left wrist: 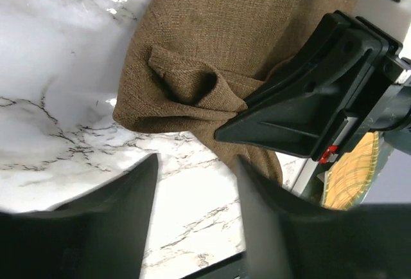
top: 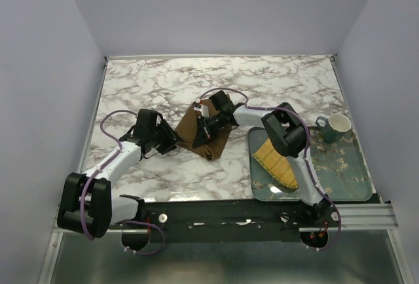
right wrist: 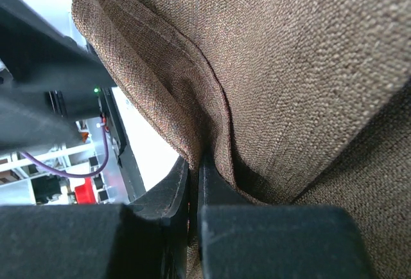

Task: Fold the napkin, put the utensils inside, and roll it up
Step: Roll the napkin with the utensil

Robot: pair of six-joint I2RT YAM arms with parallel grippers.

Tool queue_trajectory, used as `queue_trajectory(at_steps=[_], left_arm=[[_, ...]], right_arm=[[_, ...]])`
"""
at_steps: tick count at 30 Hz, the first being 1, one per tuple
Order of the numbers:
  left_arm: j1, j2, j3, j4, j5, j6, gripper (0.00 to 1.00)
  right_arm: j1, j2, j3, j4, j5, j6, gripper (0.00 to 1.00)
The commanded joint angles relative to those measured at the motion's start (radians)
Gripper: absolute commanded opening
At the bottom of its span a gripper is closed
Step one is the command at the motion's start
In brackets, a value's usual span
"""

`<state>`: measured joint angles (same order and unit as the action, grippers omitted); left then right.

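The fold beside the napkin's loose curled flap is held by my right gripper alone, so my left gripper will shut and press down on that flap's base (left wrist: 217,104) before my right gripper opens.
The dark brown napkin (top: 211,141) lies crumpled and partly folded on the marble table (top: 262,88), near the middle. My right gripper (top: 201,129) is over it and shut on a pinched fold of the cloth, seen close in the right wrist view (right wrist: 194,163), where the napkin (right wrist: 289,67) fills the middle and right of the frame. My left gripper (top: 172,144) is open and empty at the napkin's left edge, just above the table. In the left wrist view my left gripper (left wrist: 198,158) frames bare marble, with the napkin (left wrist: 225,35) and the right gripper's fingers (left wrist: 302,112) just beyond. The fork is out of view.
A teal tray (top: 334,173) sits at the right, holding a yellow woven bamboo mat (top: 276,163) and a green-and-white mug (top: 335,127) at its far end. The mat also shows in the left wrist view (left wrist: 353,176). Grey walls enclose the table.
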<state>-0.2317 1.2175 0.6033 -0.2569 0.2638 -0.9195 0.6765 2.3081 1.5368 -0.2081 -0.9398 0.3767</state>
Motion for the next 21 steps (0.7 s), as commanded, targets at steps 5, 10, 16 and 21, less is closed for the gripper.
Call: queue_trajectory(at_steps=[5, 10, 16, 21], left_arm=[[-0.003, -0.056, -0.036, -0.018, -0.075, -0.045, 0.6], [0.0, 0.002, -0.007, 0.019, -0.051, -0.042, 0.66], [0.002, 0.108, 0.056, 0.064, -0.064, -0.036, 0.48], [0.009, 0.154, 0.096, 0.079, -0.066, -0.033, 0.18]], right_arm=[[-0.006, 0.06, 0.0, -0.033, 0.035, -0.021, 0.01], [-0.006, 0.056, -0.004, -0.034, 0.039, -0.03, 0.01], [-0.006, 0.056, 0.0, -0.036, 0.041, -0.036, 0.01], [-0.005, 0.057, 0.003, -0.057, 0.061, -0.07, 0.01]])
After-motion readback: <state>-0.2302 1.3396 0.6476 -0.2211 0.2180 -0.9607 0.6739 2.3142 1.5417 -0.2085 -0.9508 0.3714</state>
